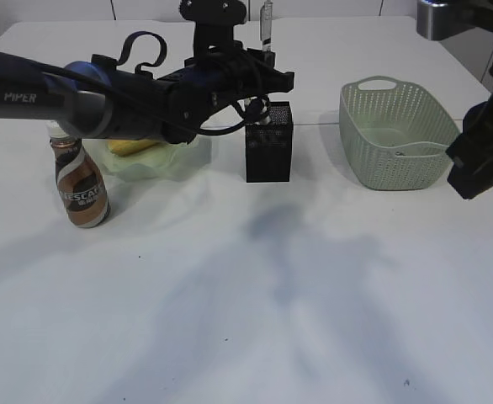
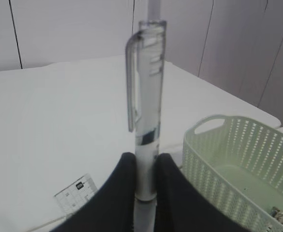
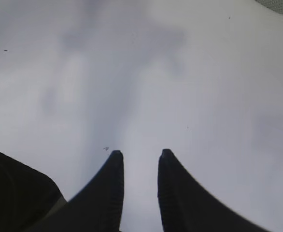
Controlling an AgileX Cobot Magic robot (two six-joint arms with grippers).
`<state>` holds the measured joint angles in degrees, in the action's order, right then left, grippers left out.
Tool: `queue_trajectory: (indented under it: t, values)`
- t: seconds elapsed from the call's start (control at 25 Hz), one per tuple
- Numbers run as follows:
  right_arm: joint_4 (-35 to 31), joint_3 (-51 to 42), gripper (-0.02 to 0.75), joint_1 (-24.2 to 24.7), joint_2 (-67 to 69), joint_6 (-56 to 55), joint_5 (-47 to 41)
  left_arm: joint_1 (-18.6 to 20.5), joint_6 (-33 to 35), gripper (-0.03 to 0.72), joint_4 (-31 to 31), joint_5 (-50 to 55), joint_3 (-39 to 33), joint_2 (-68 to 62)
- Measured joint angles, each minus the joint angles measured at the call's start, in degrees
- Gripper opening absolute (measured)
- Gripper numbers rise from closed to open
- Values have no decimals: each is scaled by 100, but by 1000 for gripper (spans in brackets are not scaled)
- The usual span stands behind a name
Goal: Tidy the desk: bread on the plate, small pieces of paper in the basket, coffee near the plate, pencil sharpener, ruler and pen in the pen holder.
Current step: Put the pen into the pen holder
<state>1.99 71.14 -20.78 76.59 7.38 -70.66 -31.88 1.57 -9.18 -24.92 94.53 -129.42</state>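
My left gripper is to release the clear pen inside the black mesh pen holder [image 1: 283,110]. The pen will lean toward the green basket.
My left gripper [image 2: 145,164] is shut on a clear pen [image 2: 148,96] and holds it upright. In the exterior view the pen [image 1: 267,25] sticks up above the gripper [image 1: 262,84], directly over the black mesh pen holder [image 1: 268,147]. The end of a clear ruler [image 2: 76,194] shows to the left of the left finger. Bread [image 1: 133,148] lies on the green plate [image 1: 175,162], and the coffee bottle [image 1: 81,181] stands just left of it. Small pieces of paper [image 2: 281,215] lie in the green basket [image 1: 394,135]. My right gripper [image 3: 140,154] is open and holds nothing. The pencil sharpener is out of view.
My left arm [image 1: 78,97] stretches across the table's back left, above the plate and bottle. My right arm [image 1: 482,156] hangs at the right edge, beside the basket [image 2: 238,159]. Its wrist view shows bare white table [image 3: 141,72].
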Motion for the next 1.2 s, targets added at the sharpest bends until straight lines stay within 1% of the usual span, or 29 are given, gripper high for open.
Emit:
queue_trajectory:
  t: [0.4, 1.2]
  values:
    - [0, 0, 213, 0, 0, 0, 8, 0, -13, 62, 0, -604, 22, -363]
    - [70, 0, 213, 0, 0, 0, 8, 0, -13, 75, 0, -741, 26, -567]
